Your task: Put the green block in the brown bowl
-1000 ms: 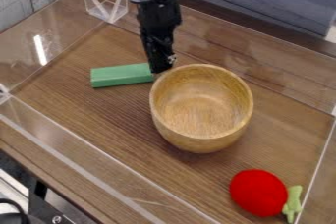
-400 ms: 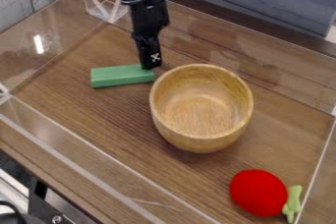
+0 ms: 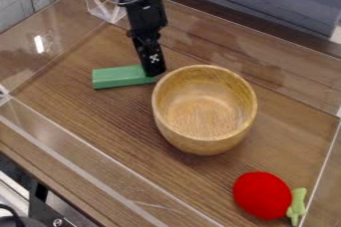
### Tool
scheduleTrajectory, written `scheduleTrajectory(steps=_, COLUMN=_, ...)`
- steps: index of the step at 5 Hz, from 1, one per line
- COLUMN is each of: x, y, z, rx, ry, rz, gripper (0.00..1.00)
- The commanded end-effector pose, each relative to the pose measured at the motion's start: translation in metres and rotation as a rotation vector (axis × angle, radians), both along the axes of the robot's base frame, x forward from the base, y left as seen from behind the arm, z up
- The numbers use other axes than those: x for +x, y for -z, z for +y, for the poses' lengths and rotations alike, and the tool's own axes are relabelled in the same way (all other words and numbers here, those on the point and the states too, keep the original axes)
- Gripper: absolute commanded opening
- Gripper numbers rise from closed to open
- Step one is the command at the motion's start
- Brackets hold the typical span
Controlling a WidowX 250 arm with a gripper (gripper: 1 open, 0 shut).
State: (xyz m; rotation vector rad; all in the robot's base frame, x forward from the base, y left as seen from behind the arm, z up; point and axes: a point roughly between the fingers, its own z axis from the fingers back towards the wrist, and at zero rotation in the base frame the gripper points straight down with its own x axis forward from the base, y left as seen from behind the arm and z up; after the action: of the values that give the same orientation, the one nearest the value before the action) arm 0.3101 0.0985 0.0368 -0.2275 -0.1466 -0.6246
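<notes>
My gripper's fingers are crowding the brown bowl's rim at the block's end, so I should open, grip the green block [image 3: 124,77] and lift it away from the bowl first.
The green block [image 3: 120,76] lies flat on the wooden table, just left of the brown bowl [image 3: 200,139]. The bowl stands upright with nothing in it. My gripper [image 3: 151,65] points down from the black arm, with its tips right at the block's right end, close to the bowl's far-left rim. The dark fingers run together in this view and no gap shows, so whether they are open or shut stays unclear. I cannot tell whether the tips touch the block.
A red round object [image 3: 262,193] with a green tip lies at the front right. Clear plastic walls [image 3: 40,42] fence the table on all sides. A clear plastic piece [image 3: 107,7] stands at the back left behind the arm.
The gripper has moved left and slightly down, from beside the bowl's rim to the right end of the green block. The block and the bowl have stayed where they were.
</notes>
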Motion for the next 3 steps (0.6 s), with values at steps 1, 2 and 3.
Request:
scheduleTrajectory(steps=1, x=-0.007, y=-0.003, z=0.014, rx=0.022, ry=-0.029, rz=-0.018, gripper=0.0)
scheduleTrajectory(steps=2, x=-0.015, y=0.006, z=0.019, rx=0.016, ry=-0.043, rz=0.0, gripper=1.0)
scheduleTrajectory(steps=3, x=-0.02, y=0.009, z=0.018, rx=-0.008, ry=-0.066, rz=0.008, gripper=1.0)
